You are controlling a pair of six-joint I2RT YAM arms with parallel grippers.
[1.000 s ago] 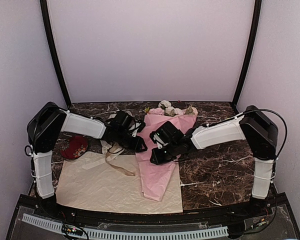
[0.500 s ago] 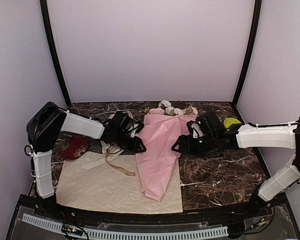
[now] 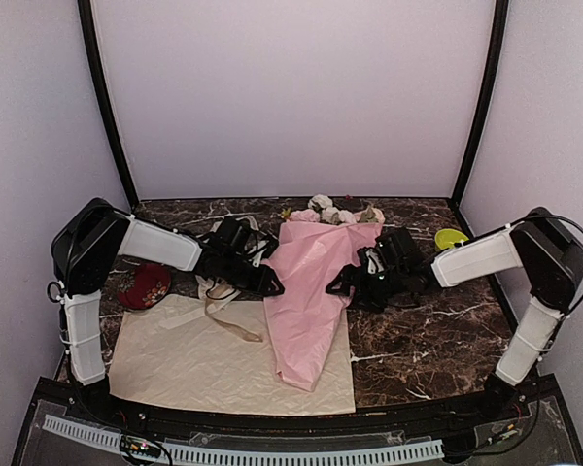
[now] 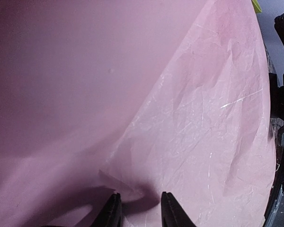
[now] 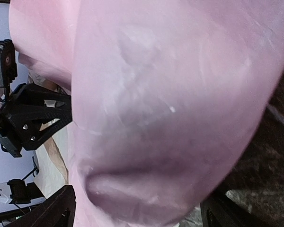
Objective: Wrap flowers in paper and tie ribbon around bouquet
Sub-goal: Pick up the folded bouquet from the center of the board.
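The robot's left gripper should close on the bend of the tan ribbon (image 3: 207, 310), where the ribbon's loose end starts across the pale cream sheet.
The bouquet (image 3: 309, 291) lies in the middle of the table, a long cone of pink paper (image 4: 203, 118) with its narrow end toward me. Pink and cream flowers (image 3: 328, 213) show at its wide far end. My left gripper (image 3: 270, 283) is at the cone's left edge; in its wrist view the fingertips (image 4: 114, 209) stand apart over a puckered fold of paper. My right gripper (image 3: 342, 283) stands wide open at the cone's right edge, with its fingers (image 5: 59, 210) on either side of the paper bulge (image 5: 170, 94). The tan ribbon (image 3: 223, 313) trails left of the cone.
A pale cream sheet (image 3: 194, 364) lies under and left of the cone's narrow end. A dark red round object (image 3: 146, 284) sits at the left. A yellow-green object (image 3: 451, 236) sits at the right, behind my right arm. Dark marble table (image 3: 418, 340) shows on the right.
My right gripper has opened and let go of the cone. It drew off to the right and now stands against the cone's right edge. The left gripper has stayed put.
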